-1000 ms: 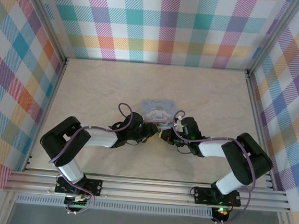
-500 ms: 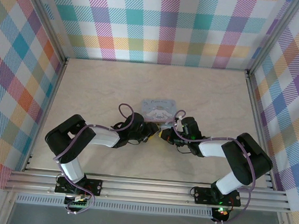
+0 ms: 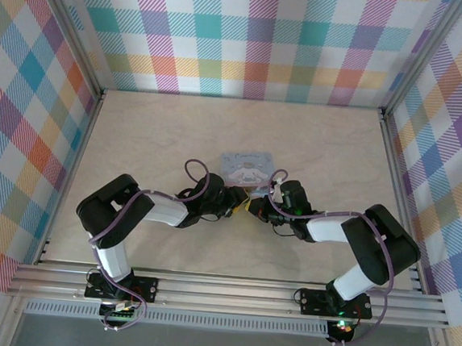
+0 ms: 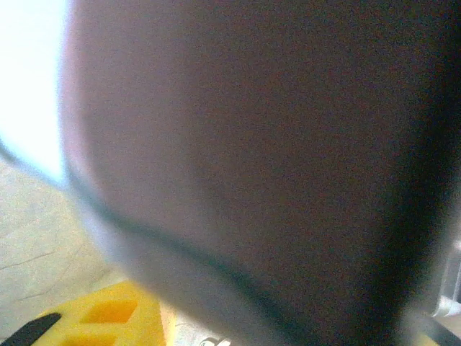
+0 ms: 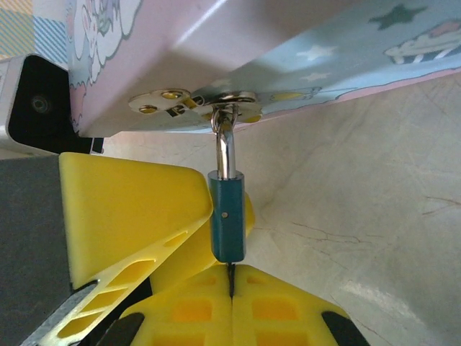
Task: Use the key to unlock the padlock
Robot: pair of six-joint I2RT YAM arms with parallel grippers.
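The shackle is shut in the padlock, so next my right gripper lets go of the key, backs away, rolls round and takes the key (image 5: pixel 231 277) from another angle.
The padlock (image 5: pixel 227 220), a small teal-blue body on a silver shackle, hangs from the hasp of the pale blue tin (image 5: pixel 302 65). My right gripper (image 5: pixel 230 303) is shut on the key (image 5: pixel 230 278). The key's thin dark blade rises from between the yellow fingertips to the padlock's underside. A yellow finger (image 5: pixel 130 216) of my left gripper rests against the padlock's left side and reaches behind it. I cannot see how its jaws stand. From above, the left gripper (image 3: pixel 233 199) and right gripper (image 3: pixel 254 208) meet just in front of the tin (image 3: pixel 247 168).
A dark, blurred surface sits right against the lens in the left wrist view, with one yellow finger (image 4: pixel 108 321) and some pale tabletop (image 4: pixel 43 245) below it. Plaid walls enclose the table (image 3: pixel 153 134) on three sides.
My left arm has shifted right, bringing its gripper closer to the tin's front and the right gripper. The right arm has stayed in place, and the tin has been nudged slightly to the right.
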